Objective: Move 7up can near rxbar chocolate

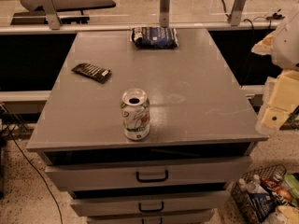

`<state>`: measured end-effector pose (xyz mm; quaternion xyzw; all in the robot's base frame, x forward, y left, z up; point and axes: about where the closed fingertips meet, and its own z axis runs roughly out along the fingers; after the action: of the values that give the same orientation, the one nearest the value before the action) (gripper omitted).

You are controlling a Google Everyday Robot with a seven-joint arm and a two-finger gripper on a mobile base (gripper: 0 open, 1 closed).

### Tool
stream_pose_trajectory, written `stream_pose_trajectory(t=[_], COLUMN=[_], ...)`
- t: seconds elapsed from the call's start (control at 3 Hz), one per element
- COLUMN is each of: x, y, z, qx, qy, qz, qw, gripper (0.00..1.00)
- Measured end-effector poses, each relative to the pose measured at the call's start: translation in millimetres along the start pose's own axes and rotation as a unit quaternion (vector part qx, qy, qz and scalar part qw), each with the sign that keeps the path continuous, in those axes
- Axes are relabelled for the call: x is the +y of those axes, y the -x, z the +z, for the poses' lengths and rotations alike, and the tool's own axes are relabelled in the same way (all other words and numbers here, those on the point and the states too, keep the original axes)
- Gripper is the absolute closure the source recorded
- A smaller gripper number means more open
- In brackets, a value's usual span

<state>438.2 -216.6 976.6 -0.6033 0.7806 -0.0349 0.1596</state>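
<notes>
The 7up can near the table's front edge is next for my gripper, which should go there and close around the can's lower half (pixel 137 126).
The 7up can (pixel 136 114) stands upright near the front edge of the grey table (pixel 196 92), a little left of centre. It is white and green with a red spot and an open silver top. The rxbar chocolate (pixel 91 72) lies flat on the left side of the table, further back than the can and well apart from it. My gripper (pixel 274 112) shows as pale cream parts at the right edge of the view, beyond the table's right side and far from the can. It holds nothing that I can see.
A puffy dark blue bag (pixel 154 37) lies at the table's back edge. Drawers with dark handles (pixel 152 176) sit under the tabletop. A wire basket (pixel 266 197) with bottles stands on the floor at the lower right. A rail with posts (pixel 164 6) runs behind the table.
</notes>
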Motion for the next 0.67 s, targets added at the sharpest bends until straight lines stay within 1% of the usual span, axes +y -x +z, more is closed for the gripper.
stream_pose_trajectory(t=[0.33, 0.67], x=[0, 1], y=[0, 16], z=[0, 20], qx=[0.000, -0.033], qy=[0.000, 0.016], qz=[0.000, 0.001], qw=[1.0000, 0.9993], gripper=[0.00, 0.00])
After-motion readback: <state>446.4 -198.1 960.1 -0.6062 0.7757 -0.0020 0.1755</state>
